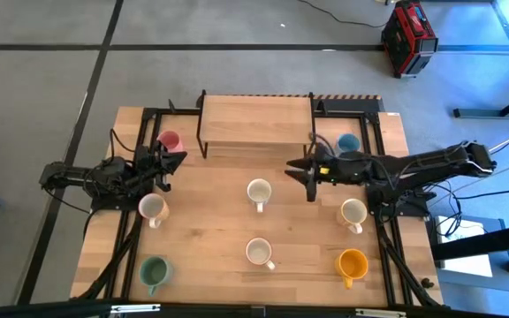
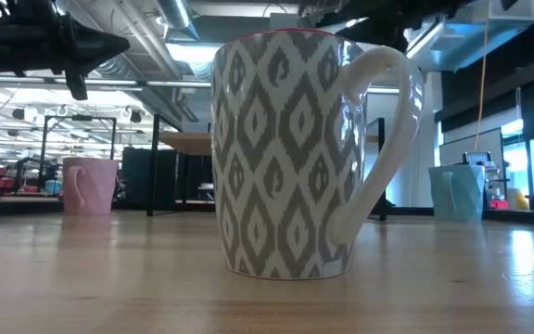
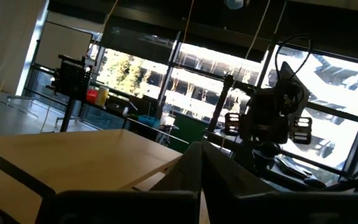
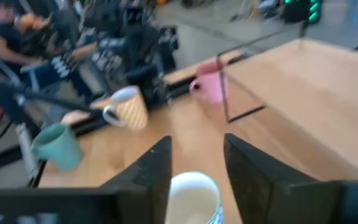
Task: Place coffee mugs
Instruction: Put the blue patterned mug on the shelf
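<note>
The handle (image 1: 260, 208) of the middle white mug, the one closer to the shelf, is the next thing my right gripper should go to and close on.
Eight mugs stand upright on their bases on the wooden table. The pink one (image 1: 170, 140) and the light blue one (image 1: 348, 143) flank the shelf. Two cream ones (image 1: 153, 208) (image 1: 353, 213), two white ones (image 1: 259, 192) (image 1: 259, 253), the green one (image 1: 154, 271) and the orange-yellow one (image 1: 353, 263) stand nearer. The patterned mug (image 2: 286, 153) fills the low view. My left gripper (image 1: 180, 160) is shut and empty beside the pink mug. My right gripper (image 1: 297, 173) is open, just right of the middle white mug (image 4: 191, 198), which shows below its fingers.
A wooden shelf on a black frame (image 1: 256, 119) stands at the table's far middle, between the two arms. Black rails run along the table's left and right sides. A person (image 4: 8, 28) shows beyond the table's left side in the right wrist view.
</note>
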You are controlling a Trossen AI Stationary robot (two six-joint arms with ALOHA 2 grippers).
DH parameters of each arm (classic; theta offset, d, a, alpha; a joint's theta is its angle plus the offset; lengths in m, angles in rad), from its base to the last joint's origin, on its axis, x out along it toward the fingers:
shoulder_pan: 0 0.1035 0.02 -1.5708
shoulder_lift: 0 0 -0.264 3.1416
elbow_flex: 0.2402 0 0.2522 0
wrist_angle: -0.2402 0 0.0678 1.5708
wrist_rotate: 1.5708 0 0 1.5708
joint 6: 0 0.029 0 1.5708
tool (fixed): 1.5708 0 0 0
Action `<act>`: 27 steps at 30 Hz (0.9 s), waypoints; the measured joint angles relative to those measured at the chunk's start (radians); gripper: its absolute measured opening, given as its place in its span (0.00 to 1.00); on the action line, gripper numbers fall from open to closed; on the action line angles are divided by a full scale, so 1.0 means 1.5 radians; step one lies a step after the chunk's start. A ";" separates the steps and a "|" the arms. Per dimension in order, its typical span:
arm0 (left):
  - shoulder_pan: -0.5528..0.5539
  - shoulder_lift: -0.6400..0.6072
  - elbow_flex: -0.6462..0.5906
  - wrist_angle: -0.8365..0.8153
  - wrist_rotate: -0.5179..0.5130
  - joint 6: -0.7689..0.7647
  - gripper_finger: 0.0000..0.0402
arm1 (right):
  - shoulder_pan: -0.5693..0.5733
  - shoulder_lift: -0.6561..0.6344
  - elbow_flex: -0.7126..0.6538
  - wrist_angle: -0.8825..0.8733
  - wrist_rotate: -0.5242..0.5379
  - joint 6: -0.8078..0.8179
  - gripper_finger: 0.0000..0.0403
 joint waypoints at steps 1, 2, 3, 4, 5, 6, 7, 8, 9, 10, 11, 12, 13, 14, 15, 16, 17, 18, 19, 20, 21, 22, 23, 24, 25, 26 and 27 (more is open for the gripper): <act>0.000 0.000 0.000 0.000 -0.005 -0.002 0.00 | -0.003 0.006 0.007 -0.015 -0.013 -0.001 0.42; 0.000 0.000 0.000 0.000 -0.007 -0.002 0.00 | -0.003 0.013 0.013 -0.023 -0.023 -0.001 0.45; 0.000 0.000 0.000 0.000 -0.007 -0.002 0.00 | -0.002 0.019 0.016 -0.023 -0.032 -0.002 0.48; 0.000 0.000 0.000 0.000 -0.008 -0.002 0.00 | -0.001 0.022 0.016 -0.024 -0.038 -0.002 0.51; 0.000 0.000 0.000 0.000 -0.008 -0.002 0.00 | -0.001 0.027 0.016 -0.023 -0.043 -0.003 0.53; 0.000 0.000 0.000 0.000 -0.008 -0.002 0.00 | 0.000 0.030 0.016 -0.024 -0.050 -0.003 0.55; 0.000 0.000 0.000 0.001 -0.008 -0.002 0.00 | 0.000 0.032 0.016 -0.034 -0.061 0.002 0.56; 0.000 0.000 0.000 0.001 -0.008 -0.003 0.00 | 0.000 0.034 0.016 -0.040 -0.076 0.015 0.58; 0.000 0.000 0.000 0.001 -0.006 -0.003 0.00 | 0.000 0.036 0.016 -0.043 -0.092 0.030 0.59; 0.000 0.000 0.000 0.001 -0.006 -0.002 0.00 | 0.000 0.038 0.015 -0.044 -0.102 0.045 0.59; 0.000 0.000 0.000 0.001 -0.006 -0.001 0.00 | 0.004 0.038 0.014 -0.045 -0.108 0.061 0.60; 0.000 0.000 0.000 0.003 -0.007 -0.002 0.00 | 0.012 0.042 0.014 -0.043 -0.112 0.074 0.60; 0.000 0.000 0.000 0.007 -0.004 -0.007 0.00 | 0.020 0.050 0.014 -0.034 -0.111 0.076 0.60; 0.000 0.000 0.000 0.010 0.004 -0.016 0.00 | 0.027 0.056 0.014 -0.035 -0.111 0.072 0.60; 0.000 0.000 0.000 0.010 0.011 -0.018 0.00 | 0.036 0.063 0.013 -0.037 -0.111 0.068 0.60; 0.000 0.000 0.000 0.009 0.014 -0.019 0.00 | 0.045 0.072 0.012 -0.031 -0.111 0.065 0.60; 0.000 0.000 0.000 0.009 0.014 -0.019 0.00 | 0.054 0.081 0.012 -0.029 -0.112 0.066 0.60; 0.000 0.000 0.000 0.010 0.011 -0.020 0.00 | 0.063 0.091 0.012 -0.030 -0.112 0.074 0.60; 0.000 0.000 0.000 0.010 0.009 -0.020 0.00 | 0.071 0.103 0.012 -0.030 -0.112 0.082 0.60; 0.000 0.000 0.000 0.009 0.009 -0.020 0.00 | 0.079 0.116 0.012 -0.028 -0.111 0.094 0.60; 0.000 0.000 0.000 0.008 0.008 -0.020 0.00 | 0.088 0.130 0.012 -0.017 -0.105 0.108 0.60; 0.000 0.000 0.000 0.008 0.008 -0.020 0.00 | 0.096 0.142 0.012 -0.013 -0.099 0.117 0.60; 0.000 0.000 0.000 0.008 0.008 -0.020 0.00 | 0.103 0.154 0.012 -0.011 -0.091 0.125 0.60; 0.000 0.000 0.000 0.008 0.008 -0.020 0.00 | 0.110 0.168 0.012 0.002 -0.083 0.129 0.60; 0.000 0.000 0.000 0.006 0.008 -0.020 0.00 | 0.117 0.183 0.012 0.013 -0.077 0.132 0.60; 0.000 0.000 0.000 0.006 0.008 -0.020 0.00 | 0.124 0.194 0.012 0.016 -0.067 0.135 0.60; 0.000 0.000 0.000 0.006 0.008 -0.020 0.00 | 0.129 0.206 0.012 0.026 -0.060 0.141 0.60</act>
